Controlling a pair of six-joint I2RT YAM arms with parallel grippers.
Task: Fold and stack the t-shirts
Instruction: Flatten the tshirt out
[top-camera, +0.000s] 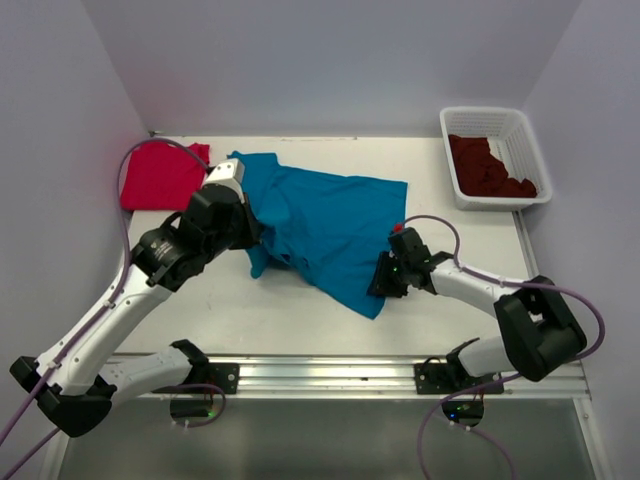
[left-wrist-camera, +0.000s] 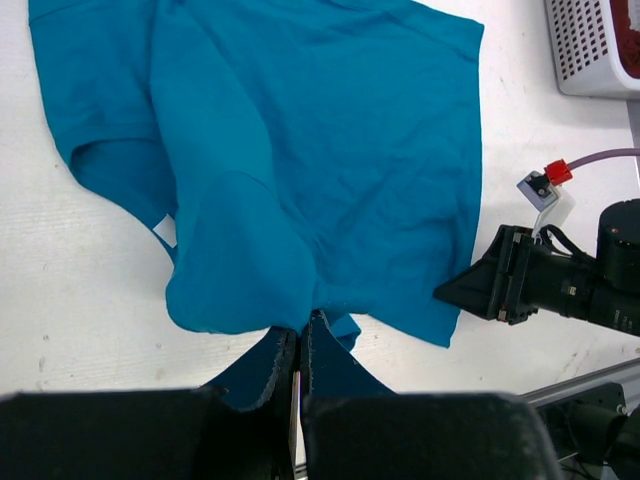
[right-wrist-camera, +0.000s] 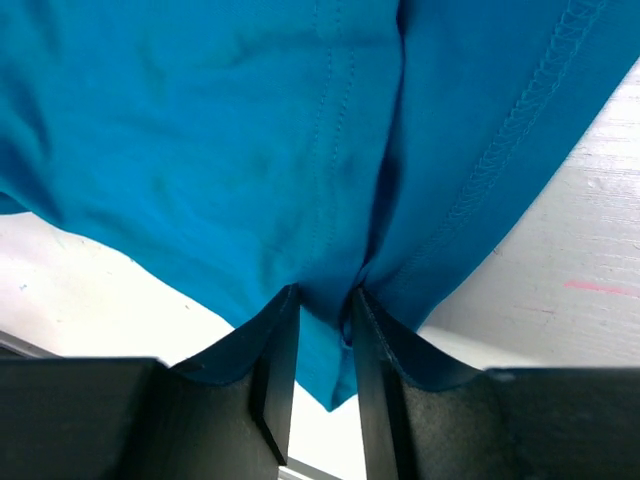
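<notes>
The teal t-shirt's near corner slants toward the metal bar; my right hand, already open, will close on the hem's outer edge (right-wrist-camera: 428, 298) and pull that corner square.
A teal t-shirt (top-camera: 320, 225) lies crumpled across the middle of the table. My left gripper (top-camera: 258, 238) is at its left edge, and the left wrist view shows the gripper (left-wrist-camera: 302, 325) shut on a bunched fold of the teal cloth (left-wrist-camera: 300, 150). My right gripper (top-camera: 380, 283) is at the shirt's near right corner. In the right wrist view the gripper (right-wrist-camera: 322, 300) is open at a fold of the hem (right-wrist-camera: 250, 150), which puckers between the fingers. A red t-shirt (top-camera: 160, 175) lies folded at the back left. Dark maroon cloth lies in part of the basket.
The white lattice basket (top-camera: 524, 135) stands at the back right corner. White walls close in the table at the left, back and right. A metal rail (top-camera: 320, 375) runs along the near edge by the arm bases.
</notes>
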